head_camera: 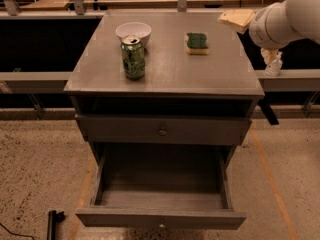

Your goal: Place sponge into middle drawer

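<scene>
The robot's gripper will next move down to the middle of the sponge (197, 43) on the grey cabinet top and close there.
The sponge (197, 42), dark green on top of a pale yellow body, lies flat on the grey cabinet top (170, 71), right of centre towards the back. The middle drawer (160, 217) is pulled out towards me and is an empty shallow tray. My gripper (236, 19) is at the upper right on the white arm (287, 14). It hangs over the cabinet's back right corner, a little right of the sponge and apart from it.
A green can (133, 57) stands on the left of the top with a white bowl (133, 32) just behind it. A shut drawer front with a knob (162, 131) sits above the open drawer. A black object (51, 223) lies on the floor at the lower left.
</scene>
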{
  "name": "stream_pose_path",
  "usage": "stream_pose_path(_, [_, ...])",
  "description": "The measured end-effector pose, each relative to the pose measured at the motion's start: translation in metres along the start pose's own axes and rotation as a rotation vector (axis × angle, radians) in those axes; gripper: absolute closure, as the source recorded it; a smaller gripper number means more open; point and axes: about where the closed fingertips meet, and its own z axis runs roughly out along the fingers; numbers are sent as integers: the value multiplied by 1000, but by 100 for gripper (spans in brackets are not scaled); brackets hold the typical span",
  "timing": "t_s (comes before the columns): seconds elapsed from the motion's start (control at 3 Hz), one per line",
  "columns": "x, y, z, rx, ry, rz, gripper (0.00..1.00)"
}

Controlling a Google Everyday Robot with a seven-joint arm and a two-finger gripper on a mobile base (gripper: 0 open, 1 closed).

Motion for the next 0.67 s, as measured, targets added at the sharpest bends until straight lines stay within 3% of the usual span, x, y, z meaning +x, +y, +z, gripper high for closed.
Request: stream_pose_path(0.67, [4,-7,15,12,20,-31,0])
